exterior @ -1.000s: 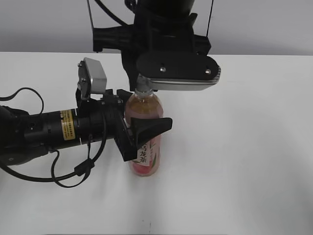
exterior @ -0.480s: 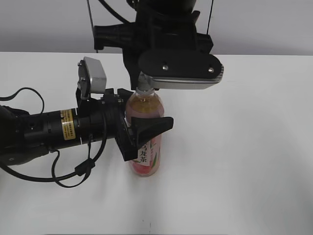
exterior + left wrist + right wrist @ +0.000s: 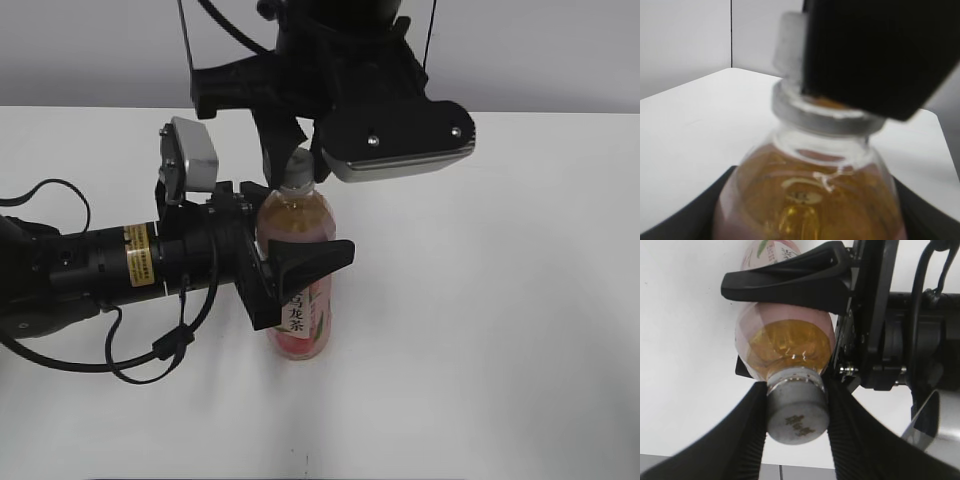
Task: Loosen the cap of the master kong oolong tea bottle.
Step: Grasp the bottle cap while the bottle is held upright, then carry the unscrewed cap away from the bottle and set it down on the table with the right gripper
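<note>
The robot's right gripper will let go of the white cap, still on the bottle's neck, on the bare white table (image 3: 495,333), across the bottle from the left gripper.
The master kong oolong tea bottle (image 3: 300,320) stands upright on the white table, with amber tea and a pink label. My left gripper (image 3: 296,262) comes in from the left and is shut on the bottle's body. In the left wrist view the bottle's shoulder (image 3: 805,195) fills the space between its jaws (image 3: 810,225). The white cap (image 3: 298,166) is on the neck. My right gripper (image 3: 796,390) reaches down from above, its two ribbed fingers pressed on the sides of the cap (image 3: 797,417), whose dark mark faces the camera. A black right finger hides part of the cap (image 3: 789,45) in the left wrist view.
The white table (image 3: 500,330) runs to a grey wall behind. The left arm's black body and cables (image 3: 90,270) lie across the table's left side. The right arm's camera housing (image 3: 400,140) hangs over the bottle.
The right wrist has turned around the cap, its grey housing swinging to the right, so more of the cap shows. The bottle and left arm have stayed still.
</note>
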Controlling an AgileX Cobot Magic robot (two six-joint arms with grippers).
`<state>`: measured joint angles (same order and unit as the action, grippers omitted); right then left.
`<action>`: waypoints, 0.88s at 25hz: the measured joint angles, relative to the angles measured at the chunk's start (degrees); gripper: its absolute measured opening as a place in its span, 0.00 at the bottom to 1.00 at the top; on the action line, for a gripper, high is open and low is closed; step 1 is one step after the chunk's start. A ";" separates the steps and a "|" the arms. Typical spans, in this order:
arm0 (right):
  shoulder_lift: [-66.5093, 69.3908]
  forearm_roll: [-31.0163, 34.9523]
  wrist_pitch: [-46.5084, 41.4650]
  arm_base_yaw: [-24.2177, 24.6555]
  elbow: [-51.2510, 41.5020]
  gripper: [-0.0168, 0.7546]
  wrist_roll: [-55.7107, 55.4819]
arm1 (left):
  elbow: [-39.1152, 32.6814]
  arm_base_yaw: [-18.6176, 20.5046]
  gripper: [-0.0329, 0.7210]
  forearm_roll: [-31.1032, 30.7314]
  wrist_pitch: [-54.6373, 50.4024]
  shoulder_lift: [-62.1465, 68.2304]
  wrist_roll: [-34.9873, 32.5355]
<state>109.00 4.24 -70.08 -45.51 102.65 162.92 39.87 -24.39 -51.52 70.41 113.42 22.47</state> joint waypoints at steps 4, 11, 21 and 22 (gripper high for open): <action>0.00 0.00 0.00 0.00 0.00 0.38 -1.06 | 0.00 0.00 0.64 -0.04 -0.05 0.00 0.00; -0.88 0.17 0.00 0.00 0.00 0.38 -4.00 | 0.00 0.00 0.64 -0.11 0.75 0.00 0.00; -2.56 0.08 0.06 0.55 0.30 0.38 -16.95 | -0.06 0.00 0.64 0.10 -0.41 0.20 0.19; -2.56 -0.18 0.06 0.88 0.30 0.38 -19.86 | -0.06 0.00 0.64 0.10 -0.41 0.20 0.19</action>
<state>106.44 4.06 -70.02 -44.64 102.96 143.06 39.81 -24.39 -51.42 70.00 113.63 22.65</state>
